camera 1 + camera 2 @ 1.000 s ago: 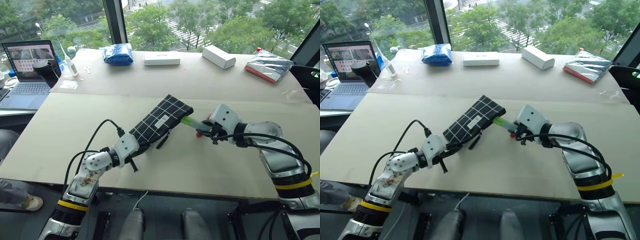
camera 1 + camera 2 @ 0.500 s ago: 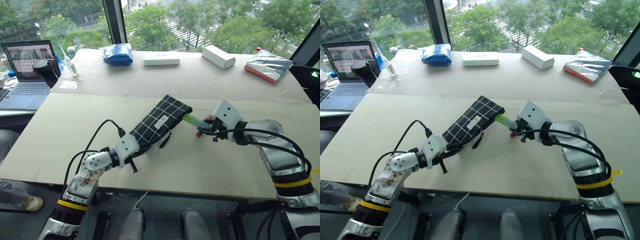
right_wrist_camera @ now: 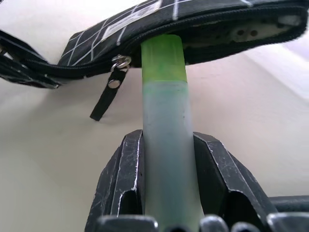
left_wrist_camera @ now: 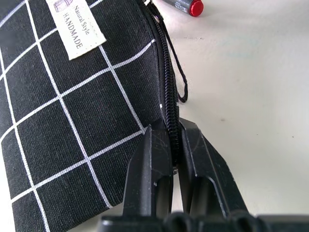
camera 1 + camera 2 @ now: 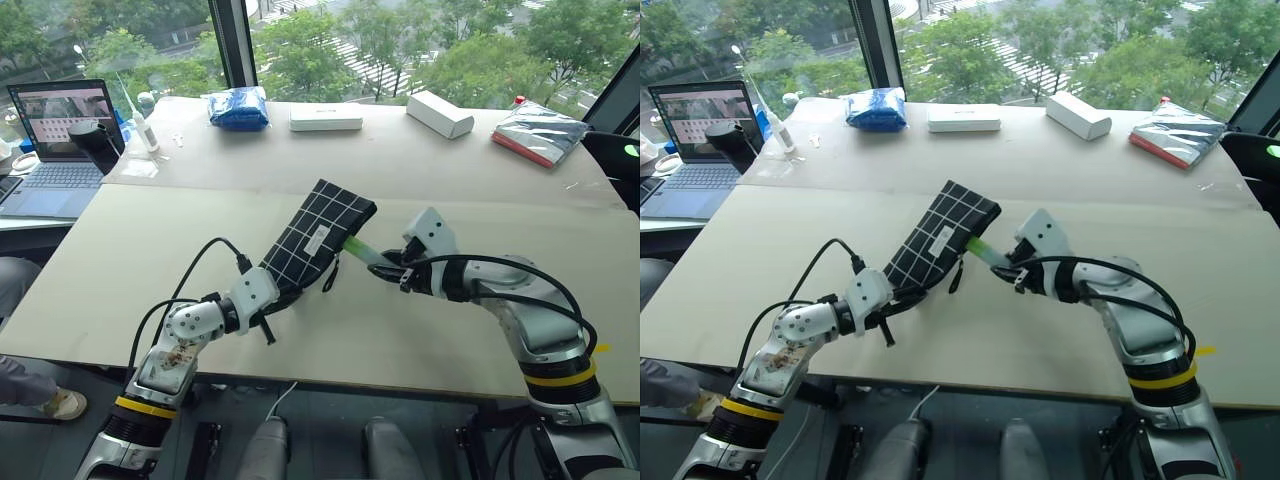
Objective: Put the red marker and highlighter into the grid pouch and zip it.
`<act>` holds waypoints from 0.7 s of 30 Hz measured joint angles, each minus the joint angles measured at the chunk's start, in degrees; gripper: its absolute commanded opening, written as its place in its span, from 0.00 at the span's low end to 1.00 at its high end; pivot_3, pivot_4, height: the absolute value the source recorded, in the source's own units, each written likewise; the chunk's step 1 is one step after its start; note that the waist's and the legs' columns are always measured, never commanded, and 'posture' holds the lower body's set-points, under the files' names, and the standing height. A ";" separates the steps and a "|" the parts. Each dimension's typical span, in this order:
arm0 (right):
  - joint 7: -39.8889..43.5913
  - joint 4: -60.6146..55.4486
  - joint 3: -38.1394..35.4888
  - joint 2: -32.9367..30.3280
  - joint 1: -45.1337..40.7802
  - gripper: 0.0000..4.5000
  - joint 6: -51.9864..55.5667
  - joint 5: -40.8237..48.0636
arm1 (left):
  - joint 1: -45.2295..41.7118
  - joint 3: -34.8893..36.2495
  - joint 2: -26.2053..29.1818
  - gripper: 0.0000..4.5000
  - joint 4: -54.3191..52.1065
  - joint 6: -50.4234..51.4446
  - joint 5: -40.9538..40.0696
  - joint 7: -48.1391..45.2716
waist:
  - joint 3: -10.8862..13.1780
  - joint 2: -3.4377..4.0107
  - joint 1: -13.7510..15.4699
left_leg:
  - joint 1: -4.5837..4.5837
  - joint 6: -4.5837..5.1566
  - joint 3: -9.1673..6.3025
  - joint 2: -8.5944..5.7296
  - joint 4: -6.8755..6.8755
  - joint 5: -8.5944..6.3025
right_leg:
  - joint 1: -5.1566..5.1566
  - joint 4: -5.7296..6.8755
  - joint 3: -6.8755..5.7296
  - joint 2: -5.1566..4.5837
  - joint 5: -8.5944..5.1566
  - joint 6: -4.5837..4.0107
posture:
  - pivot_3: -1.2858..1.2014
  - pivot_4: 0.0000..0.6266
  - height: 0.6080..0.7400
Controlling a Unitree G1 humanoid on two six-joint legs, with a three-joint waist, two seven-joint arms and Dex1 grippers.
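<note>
I should let go of the highlighter with my right gripper just inside the opening of the grid pouch [image 5: 340, 241] [image 3: 166, 48], next to the zipper pull strap.
The grid pouch [image 5: 322, 233] lies slantwise on the table, black with white lines and a small white label. My left gripper [image 4: 175, 133] is shut on its near end, pinching the zipper edge. My right gripper [image 3: 166, 145] is shut on the highlighter [image 3: 164, 96], a chunky light green pen whose green tip sits at the pouch's open mouth [image 3: 227, 29]. The zipper pull strap [image 3: 107, 94] hangs beside it. The red marker [image 4: 188, 6] lies on the table just past the pouch's mouth, red cap showing.
Along the table's far side lie a blue bundle [image 5: 238, 107], a flat white box [image 5: 325, 118], a second white box [image 5: 440, 113] and a silver-blue packet [image 5: 540, 130]. A laptop [image 5: 58, 115] and a white bottle [image 5: 140, 125] stand at the far left.
My right gripper has carried the highlighter left and rolled, so its green tip now meets the pouch's mouth. The left gripper has kept its hold in place.
</note>
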 measured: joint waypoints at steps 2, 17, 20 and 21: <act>0.02 0.00 -0.84 -0.42 -0.03 0.23 0.16 1.05 | -0.05 -0.02 -0.03 0.00 0.00 0.00 0.00 -0.08 | 0.00 0.00 -0.05 | 0.00 0.00 0.00 0.00 0.00 0.00 | 0.00 0.00 0.00 0.00 0.00 0.00 | 0.52 0.24 1.00; -0.24 -0.42 -1.61 -2.27 1.02 0.23 -0.30 5.29 | -0.15 -0.09 -0.38 0.00 0.00 0.03 -0.04 -0.72 | 0.00 0.00 -0.12 | 0.00 0.00 0.00 0.00 0.00 0.00 | -0.01 0.01 0.00 0.01 0.00 0.01 | 0.52 0.24 1.00; -3.85 0.34 2.64 -2.53 -0.75 0.23 -4.54 -0.48 | -0.17 -0.08 -0.31 0.00 -0.04 0.19 -0.18 -1.12 | 0.00 0.01 -0.20 | 0.00 0.00 0.00 0.00 -0.01 0.00 | -0.02 0.01 0.00 0.01 0.00 0.01 | 0.52 0.24 1.00; -4.44 0.52 4.03 -3.02 -1.03 0.23 -5.79 -2.14 | -0.16 -0.08 -0.31 0.00 -0.06 0.39 -0.29 -1.21 | 0.00 0.00 -0.14 | 0.00 0.00 0.00 0.00 -0.01 0.00 | -0.02 0.01 0.00 0.00 0.00 0.01 | 0.52 0.24 1.00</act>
